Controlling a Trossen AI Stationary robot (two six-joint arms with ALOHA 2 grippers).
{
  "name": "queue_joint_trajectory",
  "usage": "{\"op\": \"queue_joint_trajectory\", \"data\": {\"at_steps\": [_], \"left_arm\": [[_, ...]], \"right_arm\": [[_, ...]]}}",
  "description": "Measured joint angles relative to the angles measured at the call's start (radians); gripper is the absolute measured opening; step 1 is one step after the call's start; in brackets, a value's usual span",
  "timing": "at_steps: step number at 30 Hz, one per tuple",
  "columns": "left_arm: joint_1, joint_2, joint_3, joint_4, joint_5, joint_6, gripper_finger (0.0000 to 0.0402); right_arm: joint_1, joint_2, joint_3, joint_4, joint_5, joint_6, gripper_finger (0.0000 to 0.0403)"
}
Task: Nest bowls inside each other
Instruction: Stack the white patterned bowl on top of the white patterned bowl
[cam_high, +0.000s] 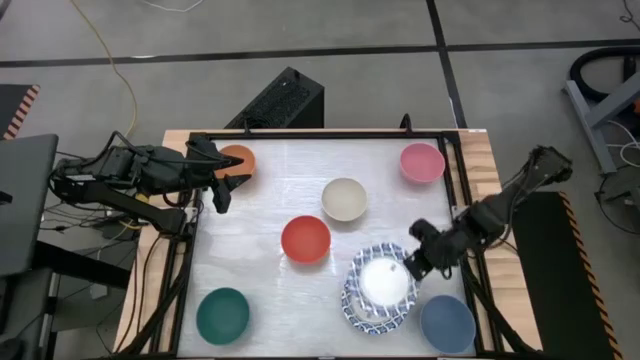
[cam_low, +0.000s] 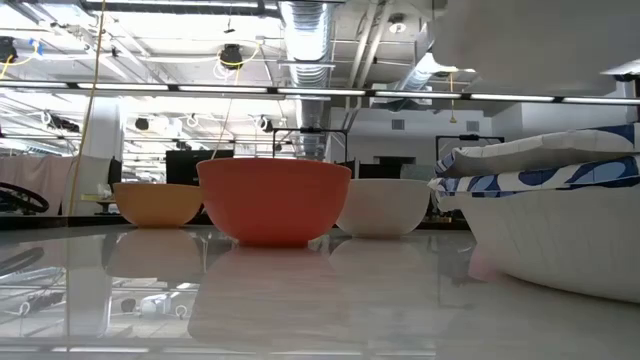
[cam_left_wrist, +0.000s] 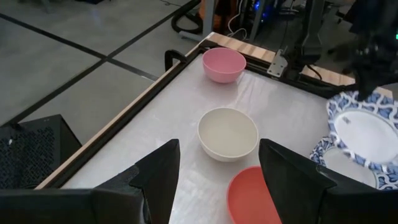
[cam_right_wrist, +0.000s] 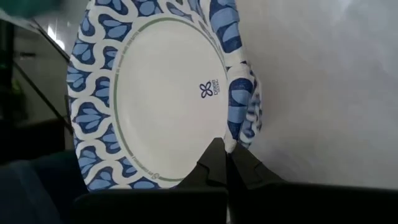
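Note:
The white patterned bowl nested in the stack of like bowls (cam_high: 375, 300) next to the blue bowl will be let go by my right gripper. It now hangs above that stack.
My right gripper (cam_high: 412, 265) is shut on a white bowl with a blue patterned rim (cam_high: 383, 280), which hangs above a stack of like bowls (cam_high: 362, 312) at the near right. Standing singly on the table are an orange bowl (cam_high: 240, 157), a pink bowl (cam_high: 422, 162), a cream bowl (cam_high: 344, 199), a red bowl (cam_high: 305, 239), a teal bowl (cam_high: 222, 314) and a blue bowl (cam_high: 447, 323). My left gripper (cam_high: 220, 182) waits open at the far left beside the orange bowl, holding nothing. My right gripper pinches the patterned bowl's rim (cam_right_wrist: 231, 138) between its two fingertips, on the side toward the table's right edge. The fingers slant down from the right. The bowl (cam_low: 535, 35) is lifted above the stack (cam_low: 560, 235) and tilted, its hollow facing up.
A dark frame (cam_high: 455, 170) runs along the table's far and side edges. A black box (cam_high: 282, 100) sits on the floor beyond the far edge. Bare tabletop lies between the red, teal and patterned bowls.

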Motion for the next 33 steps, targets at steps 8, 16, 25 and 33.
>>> {"op": "queue_joint_trajectory", "data": {"at_steps": [8, 16, 25, 33], "left_arm": [[0.0, 0.0, 0.0, 0.0, -0.001, 0.0, 0.021], [0.0, 0.0, 0.0, 0.0, -0.001, 0.0, 0.021], [0.0, 0.0, 0.0, 0.002, -0.002, -0.013, 0.021], [0.0, 0.0, 0.0, 0.003, -0.016, -0.022, 0.021]], "right_arm": [[0.073, 0.056, -0.104, 0.187, 0.052, 0.0, 0.0005], [0.077, 0.079, -0.237, 0.378, 0.057, 0.006, 0.0005], [0.086, 0.08, -0.316, 0.43, 0.071, 0.022, 0.0005], [0.086, 0.08, -0.317, 0.438, 0.072, 0.014, 0.0021]]}}
